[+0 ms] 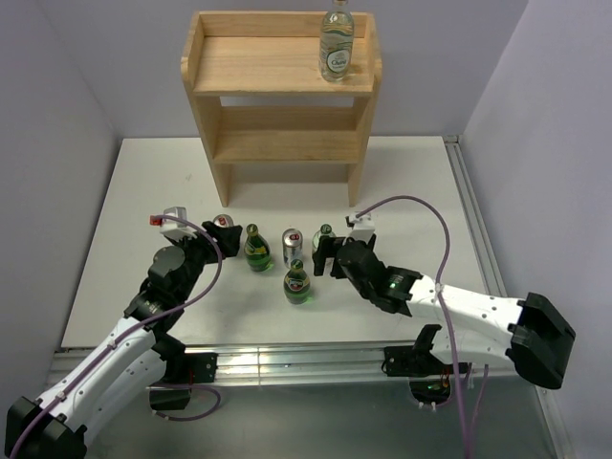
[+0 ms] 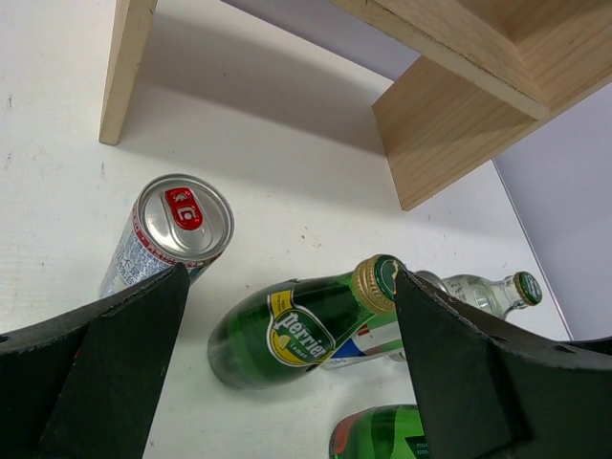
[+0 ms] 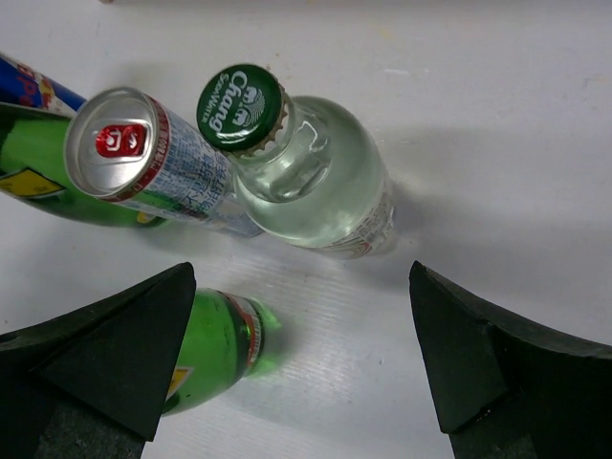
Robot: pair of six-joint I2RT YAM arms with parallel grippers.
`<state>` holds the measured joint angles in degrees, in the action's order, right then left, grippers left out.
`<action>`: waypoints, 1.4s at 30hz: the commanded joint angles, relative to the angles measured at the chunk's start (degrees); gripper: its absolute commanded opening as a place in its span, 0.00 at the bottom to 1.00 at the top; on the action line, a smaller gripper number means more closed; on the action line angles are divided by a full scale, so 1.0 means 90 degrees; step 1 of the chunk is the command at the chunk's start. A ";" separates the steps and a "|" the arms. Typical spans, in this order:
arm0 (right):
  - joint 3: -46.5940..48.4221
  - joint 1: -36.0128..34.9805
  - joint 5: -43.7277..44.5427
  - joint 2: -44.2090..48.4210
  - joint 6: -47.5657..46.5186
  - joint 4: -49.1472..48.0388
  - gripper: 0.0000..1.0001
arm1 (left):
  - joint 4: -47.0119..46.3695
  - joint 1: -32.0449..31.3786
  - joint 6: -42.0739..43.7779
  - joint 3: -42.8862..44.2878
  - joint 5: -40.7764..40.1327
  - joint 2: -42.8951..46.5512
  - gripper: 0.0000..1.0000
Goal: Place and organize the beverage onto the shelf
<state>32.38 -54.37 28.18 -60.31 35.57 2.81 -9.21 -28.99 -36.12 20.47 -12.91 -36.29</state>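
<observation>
My right gripper will move next to the clear bottle on the table, beside the second can, and then close around the clear bottle's body (image 1: pixel 318 249) (image 3: pixel 352 212).
The pine shelf (image 1: pixel 279 91) stands at the back, with one clear water bottle (image 1: pixel 336 43) on the right of its top board. On the table stand a can (image 1: pixel 224 228), a green bottle (image 1: pixel 256 251), a second can (image 1: pixel 292 244), a clear bottle (image 1: pixel 323 237) and a second green bottle (image 1: pixel 297 282). My left gripper (image 1: pixel 208 241) is open and empty, just left of the first green bottle (image 2: pixel 296 325) and beside the can (image 2: pixel 172 234). My right gripper (image 1: pixel 330 252) is open and empty, just near of the clear bottle (image 3: pixel 306 182), with a can (image 3: pixel 153 163) and a green bottle (image 3: pixel 215 349) to its left.
The shelf's legs and lower boards (image 2: pixel 459 105) show above the drinks in the left wrist view. The white table (image 1: pixel 134 210) ends at a metal rail (image 1: pixel 306 359) along the near side. Grey walls close in on both sides.
</observation>
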 commanded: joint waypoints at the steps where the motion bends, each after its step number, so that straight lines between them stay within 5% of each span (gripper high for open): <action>1: -0.0053 -0.0033 0.0013 -0.0397 0.0042 -0.0828 1.00 | -0.0304 -0.0040 0.0097 -0.0038 0.0096 0.0009 0.96; 20: 0.0786 -0.0004 0.1223 -0.3307 -0.0368 -0.1972 1.00 | -0.0344 -0.0070 0.0146 -0.0087 0.0096 -0.0020 0.96; 42: 0.0631 -0.0004 0.2395 -0.4226 0.0139 -0.2685 0.97 | -0.0461 -0.0070 0.0156 -0.0058 0.0174 -0.0235 0.96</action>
<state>37.93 -54.39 45.56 -97.08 33.95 -20.40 -10.52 -29.34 -35.59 19.88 -12.16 -38.24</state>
